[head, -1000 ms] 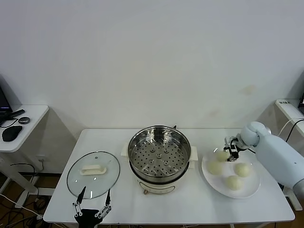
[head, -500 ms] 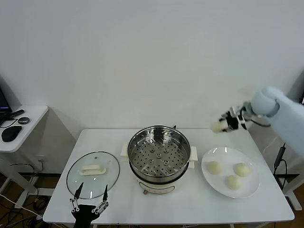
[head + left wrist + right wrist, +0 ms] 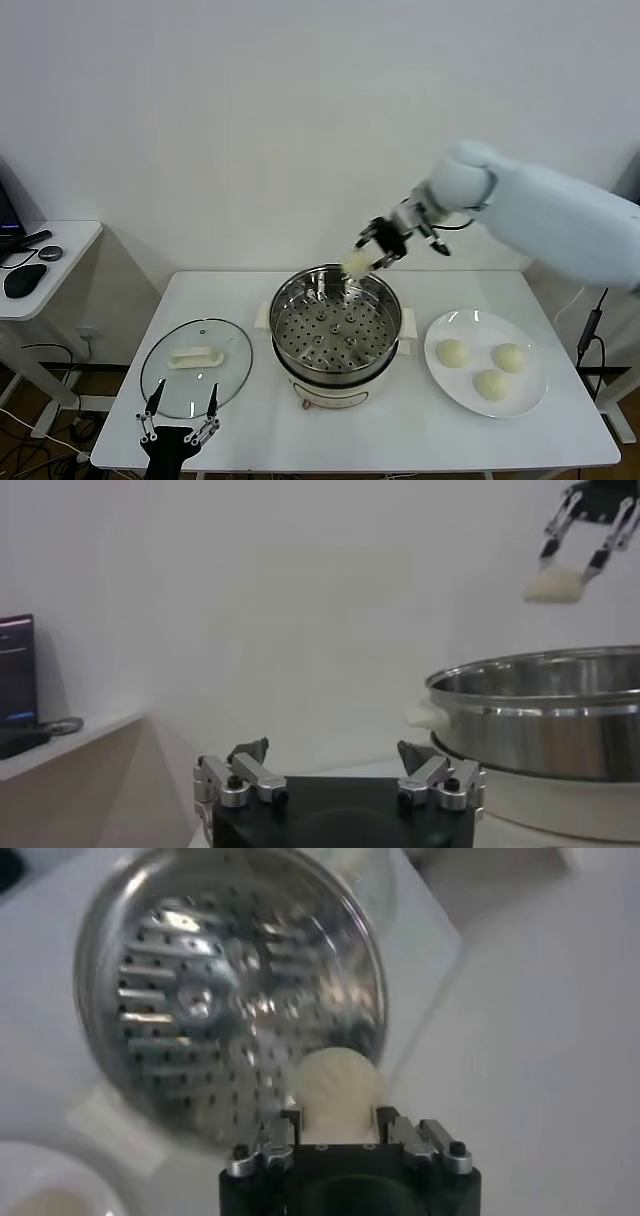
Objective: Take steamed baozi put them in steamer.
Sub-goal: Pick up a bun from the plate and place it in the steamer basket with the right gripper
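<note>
Next, my right gripper lets go of the baozi on the perforated tray (image 3: 332, 299) (image 3: 285, 1047) near the far side of the steamer, behind the middle dimples.
My right gripper (image 3: 368, 255) is shut on one cream-white baozi (image 3: 356, 263) and hangs above the far rim of the steamer (image 3: 337, 325). The right wrist view shows that baozi (image 3: 337, 1091) squeezed between the fingers over the perforated tray (image 3: 225, 998). The left wrist view catches the held baozi (image 3: 554, 583) high above the steel steamer wall (image 3: 540, 720). Three more baozi (image 3: 452, 352) (image 3: 509, 357) (image 3: 490, 384) lie on the white plate (image 3: 445, 385) to the right. The tray holds nothing. My left gripper (image 3: 179, 418) waits open at the table's front left, by the lid.
A flat glass lid (image 3: 196, 365) with a white handle lies left of the steamer. A side desk (image 3: 45, 265) with a mouse stands at the far left. A white wall runs behind the table.
My right gripper lifted one baozi off the plate and carried it up and left, from the plate to above the steamer's far rim. The left gripper rose slightly.
</note>
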`<state>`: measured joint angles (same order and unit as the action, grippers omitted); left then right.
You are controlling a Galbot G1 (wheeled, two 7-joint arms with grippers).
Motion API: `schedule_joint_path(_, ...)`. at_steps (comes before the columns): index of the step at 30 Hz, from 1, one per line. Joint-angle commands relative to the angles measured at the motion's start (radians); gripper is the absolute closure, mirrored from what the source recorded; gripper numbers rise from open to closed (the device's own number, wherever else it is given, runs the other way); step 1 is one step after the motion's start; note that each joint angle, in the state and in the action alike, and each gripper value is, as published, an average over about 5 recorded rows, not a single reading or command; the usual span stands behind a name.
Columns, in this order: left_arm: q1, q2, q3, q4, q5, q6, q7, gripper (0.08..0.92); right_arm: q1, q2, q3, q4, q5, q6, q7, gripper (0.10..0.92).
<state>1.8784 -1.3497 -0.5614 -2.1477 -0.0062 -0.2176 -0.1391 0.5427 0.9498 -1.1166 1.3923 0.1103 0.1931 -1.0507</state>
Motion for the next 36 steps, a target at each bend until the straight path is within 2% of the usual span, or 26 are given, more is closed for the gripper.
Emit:
schedule_joint_path(1, 0.012, -0.011, -0.023, -0.02, -0.007, 0.004, -0.001, 0.177, -0.016, 0.198, -0.121, -0.081, -0.175, 0.302, 0.018, 0.558)
schedule_joint_path(10, 0.022, -0.018, -0.048, -0.036, -0.007, 0.011, -0.004, 0.177, -0.18, 0.264, -0.015, -0.256, -0.486, 0.489, 0.067, 0.552)
schedule_joint_path(14, 0.02, -0.019, -0.051, -0.033, -0.008, 0.013, -0.003, 0.177, -0.197, 0.28, 0.017, -0.309, -0.571, 0.528, 0.073, 0.55)
schedule_joint_path(23, 0.016, -0.022, -0.053, -0.032, -0.008, 0.013, -0.003, 0.177, -0.205, 0.283, 0.038, -0.338, -0.595, 0.546, 0.078, 0.543)
schedule_joint_path(27, 0.017, -0.022, -0.053, -0.034, -0.008, 0.012, -0.003, 0.177, -0.216, 0.29, 0.057, -0.357, -0.619, 0.558, 0.09, 0.513)
schedule_joint_path(32, 0.019, -0.023, -0.054, -0.035, -0.008, 0.011, -0.004, 0.177, -0.213, 0.297, 0.062, -0.371, -0.619, 0.571, 0.105, 0.435)
schedule_joint_path(36, 0.021, -0.024, -0.054, -0.036, -0.007, 0.011, -0.006, 0.177, -0.189, 0.295, 0.052, -0.353, -0.565, 0.563, 0.105, 0.331)
